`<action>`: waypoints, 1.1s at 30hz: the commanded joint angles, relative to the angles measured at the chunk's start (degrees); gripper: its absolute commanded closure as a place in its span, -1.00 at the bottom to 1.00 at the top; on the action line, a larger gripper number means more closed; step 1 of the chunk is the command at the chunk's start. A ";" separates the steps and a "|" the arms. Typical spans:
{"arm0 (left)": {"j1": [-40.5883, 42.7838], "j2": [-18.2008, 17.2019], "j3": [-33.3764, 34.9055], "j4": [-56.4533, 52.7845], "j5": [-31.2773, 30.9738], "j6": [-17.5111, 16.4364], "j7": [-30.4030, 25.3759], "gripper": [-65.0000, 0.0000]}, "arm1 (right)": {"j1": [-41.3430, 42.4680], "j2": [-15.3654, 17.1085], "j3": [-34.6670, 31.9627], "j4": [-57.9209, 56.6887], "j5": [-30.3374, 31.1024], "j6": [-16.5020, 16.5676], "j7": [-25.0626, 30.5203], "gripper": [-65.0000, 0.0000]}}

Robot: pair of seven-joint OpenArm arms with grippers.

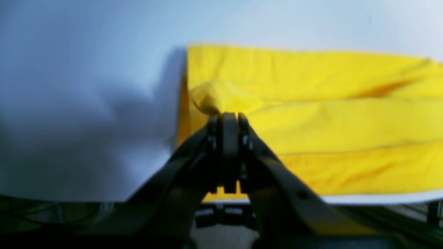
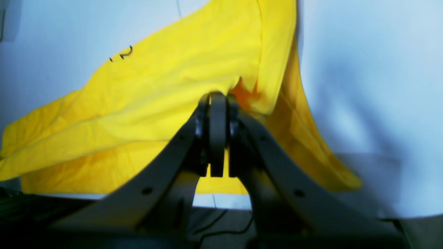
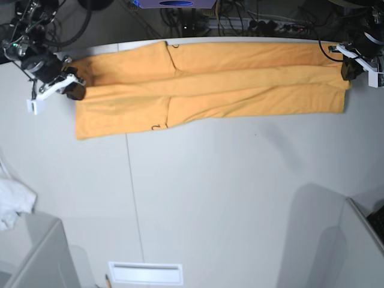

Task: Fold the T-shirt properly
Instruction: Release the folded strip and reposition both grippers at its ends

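The T-shirt lies close along the near edge of the table, so the left gripper should lay its fold down, take the T-shirt's end (image 3: 338,101) and move the T-shirt nearer the middle of the table.
The T-shirt (image 3: 210,84) lies as a long yellow-orange band across the near side of the white table (image 3: 210,198), folded lengthwise in layers. A bit of black lettering shows at its far edge (image 3: 157,126). My left gripper (image 3: 348,70) is at the band's right end in the base view, shut on a pinch of the T-shirt's cloth (image 1: 214,98). My right gripper (image 3: 75,90) is at the band's left end, shut on a lifted fold of the T-shirt (image 2: 242,93). Both ends are raised slightly off the table.
A small white cloth (image 3: 13,201) lies at the left edge of the table. A white flat tray (image 3: 145,273) sits at the far edge. Grey boxes stand at the far left (image 3: 36,258) and far right (image 3: 360,246) corners. Cables run beside the table's near edge.
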 commanded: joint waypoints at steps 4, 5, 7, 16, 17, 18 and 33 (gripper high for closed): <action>0.24 -0.90 -1.17 0.77 -0.48 0.14 -1.40 1.00 | -1.22 0.53 0.32 0.73 0.84 0.25 0.17 1.00; 0.24 -0.90 -1.17 0.77 -0.48 0.14 -1.40 1.00 | -1.22 0.53 0.32 0.73 0.84 0.25 -0.01 1.00; 0.15 -0.90 -1.17 0.68 -0.48 0.14 -1.40 1.00 | -1.49 0.18 0.23 0.55 0.84 0.25 -0.01 1.00; 0.33 -0.90 -1.09 0.68 -0.48 0.14 -1.40 0.63 | -3.51 0.26 0.76 0.46 -3.02 0.08 0.52 0.34; 0.41 -0.90 -1.17 0.68 -0.48 0.14 -1.40 0.44 | -3.51 0.26 0.76 0.55 -4.26 0.08 0.52 0.20; 0.41 -0.90 -1.17 0.68 -0.48 0.14 -1.40 0.28 | -3.60 0.18 0.76 0.64 -4.96 0.08 0.52 0.15; -3.19 3.76 -1.79 0.16 -0.56 0.32 -1.40 1.00 | -2.98 0.26 -6.80 2.57 -5.66 7.72 6.67 1.00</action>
